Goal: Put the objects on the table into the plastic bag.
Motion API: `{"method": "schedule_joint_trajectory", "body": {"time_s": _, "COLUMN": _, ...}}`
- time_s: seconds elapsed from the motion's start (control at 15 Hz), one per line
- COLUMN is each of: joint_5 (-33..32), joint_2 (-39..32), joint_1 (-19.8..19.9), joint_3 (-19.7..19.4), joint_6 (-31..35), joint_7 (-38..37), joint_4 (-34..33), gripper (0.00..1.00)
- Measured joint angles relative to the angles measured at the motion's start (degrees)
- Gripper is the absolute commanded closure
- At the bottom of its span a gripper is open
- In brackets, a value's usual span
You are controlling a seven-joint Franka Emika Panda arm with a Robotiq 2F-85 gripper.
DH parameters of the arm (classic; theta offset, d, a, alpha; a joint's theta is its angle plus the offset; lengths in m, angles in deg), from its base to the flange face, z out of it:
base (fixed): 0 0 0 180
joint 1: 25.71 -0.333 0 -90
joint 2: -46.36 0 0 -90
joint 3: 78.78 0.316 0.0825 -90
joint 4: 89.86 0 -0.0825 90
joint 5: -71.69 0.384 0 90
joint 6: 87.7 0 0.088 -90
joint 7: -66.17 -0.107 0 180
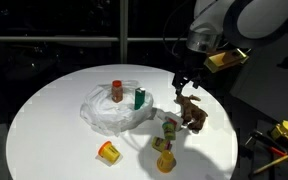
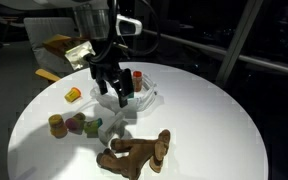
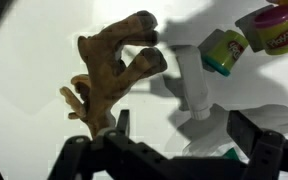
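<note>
Next, my gripper will go to the white tube's narrow end [image 1: 164, 109] [image 3: 198, 106], between the brown moose-like toy and the plastic bag, and close there.
A clear plastic bag [image 1: 106, 115] lies mid-table and holds a red-capped bottle [image 1: 116, 91] and a green item [image 1: 139, 98]; both exterior views show it, and its edge appears in the wrist view [image 3: 199, 92]. A brown moose-like toy [image 1: 192, 116] [image 2: 134, 155] [image 3: 112, 68] lies on the table beside the bag. My gripper [image 1: 184, 85] [image 2: 114, 88] [image 3: 184, 135] is open and empty, hovering above the table between the toy and the bag. Small dough tubs [image 1: 169, 129] [image 2: 79, 123] [image 3: 224, 50] stand near the toy.
A yellow cup [image 1: 109, 152] and another yellow piece [image 1: 164, 161] lie near the table's front edge. A yellow item [image 2: 74, 95] lies by the bag. Tools [image 1: 284, 130] sit off the table. The round white table [image 1: 44, 120] drops off all round.
</note>
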Motion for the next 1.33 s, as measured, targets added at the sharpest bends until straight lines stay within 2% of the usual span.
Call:
{"method": "schedule_joint_trajectory", "body": {"time_s": 0.27, "joint_5": -3.1, "joint_2": -3.0, "joint_1": 1.0, "joint_3": 0.0, "joint_6": -0.1, "joint_7": -0.2, "joint_4": -2.2, "gripper": 0.00}}
{"method": "schedule_joint_trajectory", "body": {"time_s": 1.13, "joint_5": -1.3, "joint_2": -17.3, "joint_1": -2.0, "joint_3": 1.3, "joint_6": 4.1, "joint_7": 2.5, "joint_4": -11.1, "gripper": 0.00}}
{"method": "schedule_joint_trajectory", "body": {"time_s": 1.33, "joint_5": -1.0, "joint_2": -18.2, "joint_1": -2.4, "joint_3": 0.9, "joint_6": 4.1, "joint_7": 2.7, "joint_4": -11.2, "gripper": 0.00}}
